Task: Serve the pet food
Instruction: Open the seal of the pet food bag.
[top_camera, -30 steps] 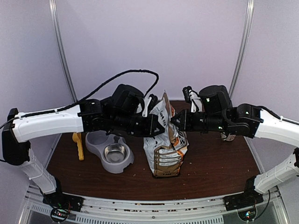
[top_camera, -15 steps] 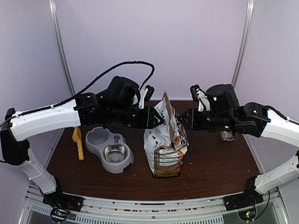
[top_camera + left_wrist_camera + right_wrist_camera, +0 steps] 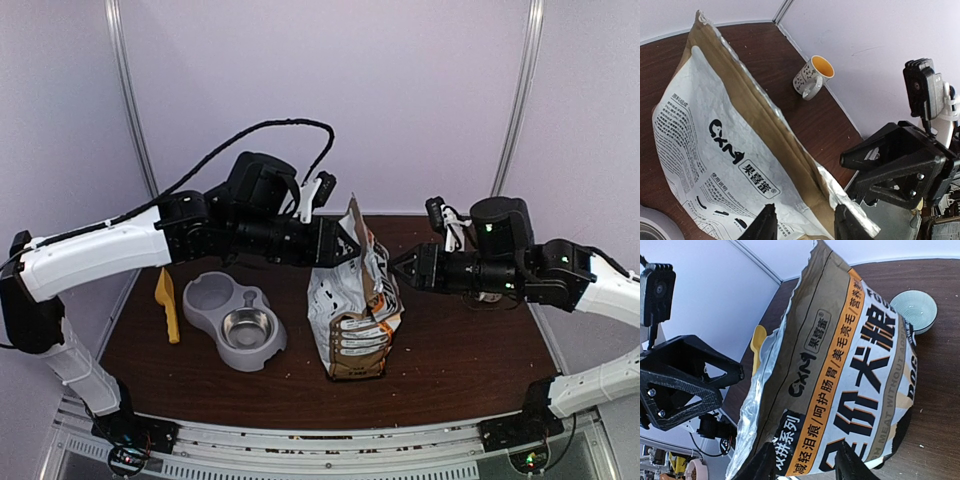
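Note:
My left gripper should pinch the bag's brown strip (image 3: 816,201) while my right gripper grips the opposite panel, as the bag's panels lie close together along the foil rim.
The silver-white printed bag (image 3: 355,305) stands upright mid-table with its top torn open. The pet food is hidden; no kibble shows in any view. My left gripper (image 3: 345,248) is open at the bag's upper left edge. In the left wrist view its fingers (image 3: 766,226) straddle the bag's foil rim (image 3: 765,107) without closing on it. My right gripper (image 3: 398,268) is open and empty, just right of the bag. In the right wrist view the bag's front (image 3: 850,370) fills the space ahead of the open gripper (image 3: 807,465).
A grey double feeder (image 3: 205,296) with a steel bowl (image 3: 247,328) sits left of the bag, and a yellow scoop (image 3: 166,303) lies further left. A spotted mug (image 3: 812,77) stands at the back right. The opposite arm's black gripper (image 3: 900,160) is close.
My right gripper has drawn back to the right, away from the bag's top. My left gripper has shifted slightly up and right along the rim. The bag stays upright.

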### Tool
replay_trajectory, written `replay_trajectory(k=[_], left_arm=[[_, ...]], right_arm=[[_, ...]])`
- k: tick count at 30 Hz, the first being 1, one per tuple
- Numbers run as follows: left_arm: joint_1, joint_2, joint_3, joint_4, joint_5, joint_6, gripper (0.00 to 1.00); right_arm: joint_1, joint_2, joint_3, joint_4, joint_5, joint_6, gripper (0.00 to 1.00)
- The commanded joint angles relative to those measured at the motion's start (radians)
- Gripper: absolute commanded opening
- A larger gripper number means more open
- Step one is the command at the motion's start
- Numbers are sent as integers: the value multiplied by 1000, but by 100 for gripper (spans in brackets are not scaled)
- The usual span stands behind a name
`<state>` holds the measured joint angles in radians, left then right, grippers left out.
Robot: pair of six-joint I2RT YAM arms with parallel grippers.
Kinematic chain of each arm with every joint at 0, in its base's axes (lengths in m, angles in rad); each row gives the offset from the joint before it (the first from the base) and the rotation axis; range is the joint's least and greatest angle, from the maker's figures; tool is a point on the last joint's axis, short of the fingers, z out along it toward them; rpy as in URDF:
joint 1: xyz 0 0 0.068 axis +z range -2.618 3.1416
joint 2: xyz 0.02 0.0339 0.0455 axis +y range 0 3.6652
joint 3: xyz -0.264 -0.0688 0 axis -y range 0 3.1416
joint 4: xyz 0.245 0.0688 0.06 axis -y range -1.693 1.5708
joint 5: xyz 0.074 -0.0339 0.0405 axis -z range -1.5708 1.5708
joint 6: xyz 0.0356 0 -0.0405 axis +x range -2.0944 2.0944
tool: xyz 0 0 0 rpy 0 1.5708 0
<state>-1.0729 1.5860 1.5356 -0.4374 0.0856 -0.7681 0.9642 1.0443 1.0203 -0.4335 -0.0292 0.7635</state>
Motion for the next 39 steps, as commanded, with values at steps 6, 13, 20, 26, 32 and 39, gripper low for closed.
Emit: replay_trajectory(k=[6, 13, 20, 26, 32, 39], left_arm=[[-5, 42, 50, 46, 48, 15, 44], [-7, 84, 93, 46, 61, 16, 44], [-7, 101, 95, 45, 73, 6, 39], [-7, 102, 79, 45, 80, -8, 28], [-7, 103, 75, 45, 79, -11, 18], [-7, 104, 70, 45, 82, -19, 12]], right_arm=[[-8, 16, -4, 136, -76, 73, 39], [-10, 22, -3, 174, -93, 92, 34], [-10, 29, -6, 175, -98, 93, 27], [-10, 44, -3, 182, -114, 91, 25], [-10, 62, 9, 186, -140, 85, 25], [-10, 73, 22, 176, -143, 77, 25]])
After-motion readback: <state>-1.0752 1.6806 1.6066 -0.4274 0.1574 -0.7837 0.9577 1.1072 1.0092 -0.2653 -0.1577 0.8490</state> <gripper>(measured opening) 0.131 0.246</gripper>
